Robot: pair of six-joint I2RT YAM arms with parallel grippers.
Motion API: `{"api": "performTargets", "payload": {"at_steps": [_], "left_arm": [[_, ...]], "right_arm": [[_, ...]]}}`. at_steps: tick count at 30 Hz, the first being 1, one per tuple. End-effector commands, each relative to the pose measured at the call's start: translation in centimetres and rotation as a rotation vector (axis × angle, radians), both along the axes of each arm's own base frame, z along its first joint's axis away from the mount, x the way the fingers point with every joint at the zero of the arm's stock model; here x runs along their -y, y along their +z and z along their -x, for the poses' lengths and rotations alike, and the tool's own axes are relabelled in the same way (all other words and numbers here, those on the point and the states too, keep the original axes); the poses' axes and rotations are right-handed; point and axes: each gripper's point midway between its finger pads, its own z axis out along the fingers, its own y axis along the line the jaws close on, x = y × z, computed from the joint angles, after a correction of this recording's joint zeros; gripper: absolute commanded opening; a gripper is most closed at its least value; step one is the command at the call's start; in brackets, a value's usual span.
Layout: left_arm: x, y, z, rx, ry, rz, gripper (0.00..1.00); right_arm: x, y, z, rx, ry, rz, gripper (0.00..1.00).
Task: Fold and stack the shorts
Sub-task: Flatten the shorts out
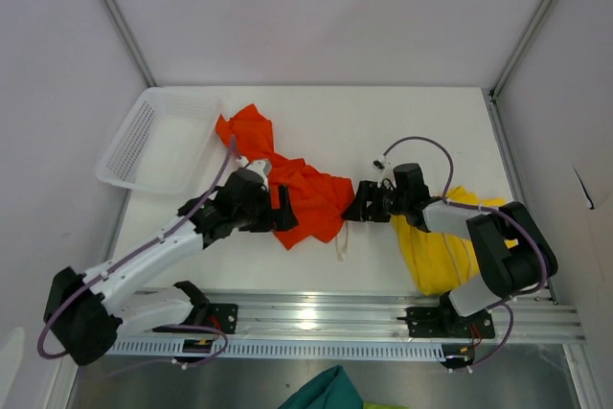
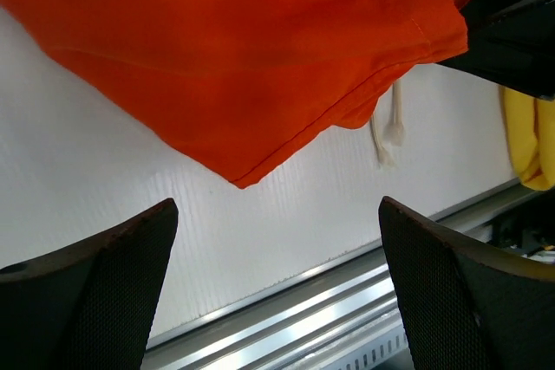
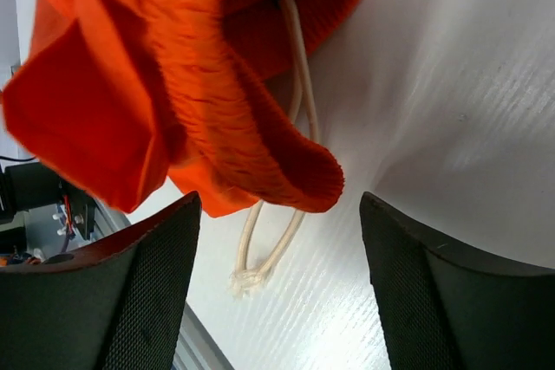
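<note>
The orange shorts are bunched up with a flap next to the waistband. My right gripper will pinch the waistband's end (image 3: 308,182) while my left gripper pulls the flap away.
The orange-red shorts (image 1: 305,193) lie crumpled mid-table, a white drawstring (image 1: 341,246) trailing from their near edge. The yellow shorts (image 1: 442,254) lie bunched at the right, partly under the right arm. My left gripper (image 1: 284,208) is open at the orange shorts' left near edge. In the left wrist view the orange fabric (image 2: 243,49) lies ahead of the left gripper (image 2: 277,204), nothing between its fingers. My right gripper (image 1: 361,203) is open at the shorts' right edge. In the right wrist view the ribbed orange waistband (image 3: 234,127) and drawstring (image 3: 260,253) reach the right gripper (image 3: 279,201), unpinched.
A white mesh basket (image 1: 144,141) sits tilted at the back left corner. The aluminium rail (image 1: 316,318) runs along the table's near edge. A teal-green cloth (image 1: 326,392) lies below the rail. Grey walls enclose the table on three sides.
</note>
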Motion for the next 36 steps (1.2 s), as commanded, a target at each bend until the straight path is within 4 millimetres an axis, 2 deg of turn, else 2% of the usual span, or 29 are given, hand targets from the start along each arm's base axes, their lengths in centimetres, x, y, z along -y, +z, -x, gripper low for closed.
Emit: {"api": "performTargets", "payload": {"at_steps": [1,2,4,5,7,9,10,11,16,18,19,22,25,27,28,29,30,35,36], "left_arm": [[2.8,1.6,-2.7,0.077,0.020,-0.014,0.99],[3.8,1.9,-2.8,0.087,0.000,-0.020,0.99],[5.0,1.4,-3.5,0.092,-0.011,-0.056,0.99],[5.5,1.4,-3.8,0.115,-0.014,-0.075,0.99],[7.2,2.8,-4.7,0.204,-0.051,-0.069,0.99],[8.0,4.0,-5.2,0.300,-0.107,-0.075,0.99],[8.9,5.1,-5.5,0.357,-0.127,-0.042,0.99],[9.3,5.4,-5.4,0.393,-0.184,-0.048,0.99],[10.3,7.1,-6.1,0.482,-0.303,-0.097,0.99],[10.4,7.1,-6.2,0.512,-0.350,-0.131,0.99],[10.7,7.3,-6.1,0.534,-0.368,-0.138,0.99],[11.1,7.8,-6.1,0.591,-0.434,-0.190,0.99],[11.2,6.9,-6.2,0.593,-0.493,-0.262,0.98],[11.6,6.4,-6.2,0.590,-0.537,-0.274,0.98],[11.8,6.2,-6.1,0.586,-0.550,-0.271,0.98],[12.1,6.2,-6.0,0.591,-0.568,-0.271,0.97],[12.3,5.3,-6.0,0.575,-0.593,-0.290,0.97],[12.9,3.0,-5.4,0.539,-0.640,-0.371,0.95],[13.2,2.2,-5.1,0.531,-0.650,-0.397,0.95]], "right_arm": [[-1.3,1.3,-1.6,0.042,0.019,-0.064,0.75],[-1.4,1.4,-1.7,0.041,0.024,-0.067,0.64],[-1.4,1.5,-2.0,0.046,0.023,-0.067,0.57],[-1.4,1.5,-2.2,0.049,0.019,-0.062,0.50],[-1.4,1.8,-2.3,0.054,0.023,-0.069,0.44],[-1.5,2.4,-2.7,0.074,0.029,-0.084,0.44],[-1.6,2.5,-2.8,0.082,0.034,-0.091,0.45],[-2.0,3.0,-2.8,0.098,0.054,-0.114,0.45],[-2.6,2.6,-2.6,0.090,0.093,-0.147,0.48],[-2.7,2.5,-2.5,0.088,0.096,-0.150,0.54],[-2.7,2.4,-2.5,0.085,0.097,-0.150,0.64],[-2.7,2.3,-2.6,0.088,0.092,-0.148,0.68],[-2.7,2.2,-2.7,0.087,0.091,-0.146,0.75],[-2.6,2.0,-2.8,0.078,0.084,-0.145,0.76],[-2.6,1.9,-2.8,0.076,0.084,-0.145,0.75],[-2.5,1.9,-2.8,0.075,0.083,-0.147,0.69],[-2.6,1.9,-2.8,0.071,0.084,-0.148,0.57],[-2.6,2.0,-2.8,0.072,0.089,-0.157,0.42],[-2.7,1.9,-2.7,0.069,0.091,-0.157,0.32]]}}
